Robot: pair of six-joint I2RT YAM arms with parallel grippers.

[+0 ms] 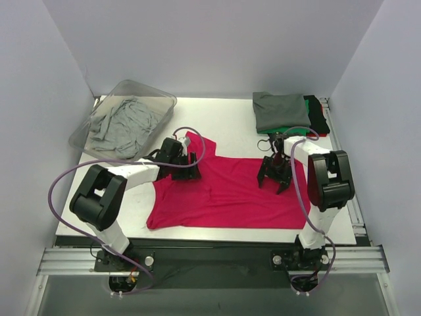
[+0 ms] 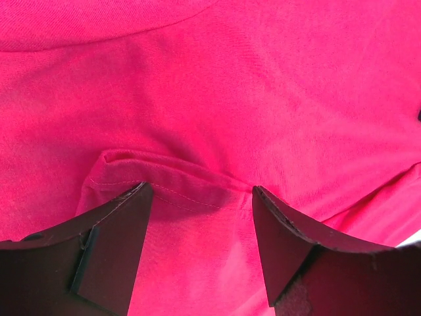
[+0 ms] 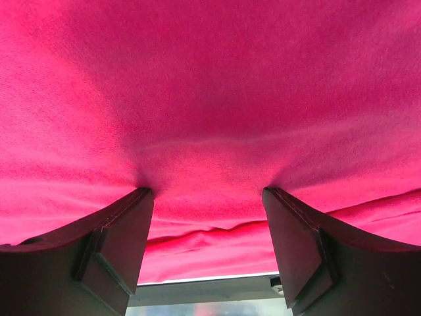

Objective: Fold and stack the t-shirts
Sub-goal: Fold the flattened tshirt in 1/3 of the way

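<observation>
My left gripper is to go next to the back corner of the magenta-red t-shirt's sleeve (image 1: 189,133), beside the clear plastic bin, and close there.
A bright magenta-red t-shirt (image 1: 230,194) lies spread flat across the middle of the table. My left gripper (image 1: 186,172) stands over its left shoulder area, open, fingertips down on the cloth. In the left wrist view a stitched sleeve hem (image 2: 164,181) runs between the spread fingers of that gripper (image 2: 200,191). My right gripper (image 1: 275,179) is on the shirt's right part, also open. Its tips dimple the red cloth (image 3: 210,99) in the right wrist view, and nothing is pinched in the gripper (image 3: 207,192). Folded t-shirts are stacked at the back right, dark grey (image 1: 281,110) on top.
A clear plastic bin (image 1: 161,100) at the back left holds a crumpled light grey shirt (image 1: 125,122). Green (image 1: 275,130), black (image 1: 319,108) and red (image 1: 323,129) cloth shows under and beside the grey stack. The table's near edge (image 3: 210,284) runs just below the shirt's hem.
</observation>
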